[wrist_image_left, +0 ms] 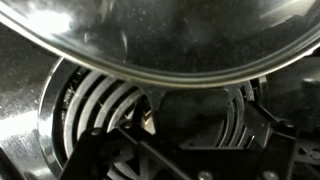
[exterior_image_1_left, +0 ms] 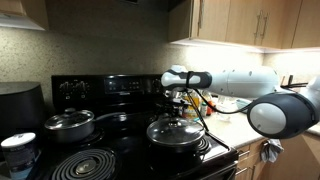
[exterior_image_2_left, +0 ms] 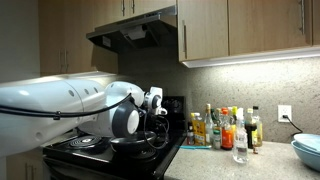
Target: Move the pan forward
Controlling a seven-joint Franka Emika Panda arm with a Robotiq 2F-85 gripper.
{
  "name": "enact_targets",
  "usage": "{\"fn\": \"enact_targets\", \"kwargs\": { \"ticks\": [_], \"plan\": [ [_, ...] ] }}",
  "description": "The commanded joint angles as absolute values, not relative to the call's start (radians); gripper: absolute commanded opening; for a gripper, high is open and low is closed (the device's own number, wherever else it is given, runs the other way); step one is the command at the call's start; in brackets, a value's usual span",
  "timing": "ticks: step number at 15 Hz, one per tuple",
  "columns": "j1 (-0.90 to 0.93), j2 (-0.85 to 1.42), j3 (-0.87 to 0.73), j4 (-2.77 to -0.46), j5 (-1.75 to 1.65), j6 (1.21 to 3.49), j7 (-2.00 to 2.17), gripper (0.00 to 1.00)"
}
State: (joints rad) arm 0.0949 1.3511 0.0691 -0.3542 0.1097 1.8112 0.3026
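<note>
My gripper should close on the pan's handle (wrist_image_left: 192, 114) and move the pan toward the counter, as the front burner's coil shows beside the pan on the counter side.
The pan (exterior_image_1_left: 175, 132) is wide and dark, with a domed glass lid and a small knob, and sits on the front burner nearest the counter. My gripper (exterior_image_1_left: 178, 103) hangs just above and behind it in both exterior views (exterior_image_2_left: 158, 115). In the wrist view the glass lid (wrist_image_left: 170, 35) fills the top. Below it, a dark handle-like block (wrist_image_left: 200, 110) lies between my spread fingers. The gripper (wrist_image_left: 190, 142) is open and holds nothing. My arm hides part of the pan (exterior_image_2_left: 133, 143) in an exterior view.
A deeper dark grey pot (exterior_image_1_left: 68, 123) with a glass lid stands on the back burner. A bare coil burner (exterior_image_1_left: 85, 163) is in front, with a dark blue container (exterior_image_1_left: 18, 150) at the stove's corner. Bottles (exterior_image_2_left: 225, 128) and a blue bowl (exterior_image_2_left: 308, 150) occupy the counter.
</note>
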Motion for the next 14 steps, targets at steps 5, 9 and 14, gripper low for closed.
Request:
{"fn": "enact_targets", "kwargs": {
  "ticks": [5,9,14],
  "plan": [
    [0.081,1.324,0.075,-0.368,0.118,1.793,0.307,0.53],
    [0.075,1.323,0.075,-0.369,0.119,1.796,0.305,0.27],
    [0.096,1.340,0.063,-0.355,0.100,1.827,0.278,0.59]
  ]
}}
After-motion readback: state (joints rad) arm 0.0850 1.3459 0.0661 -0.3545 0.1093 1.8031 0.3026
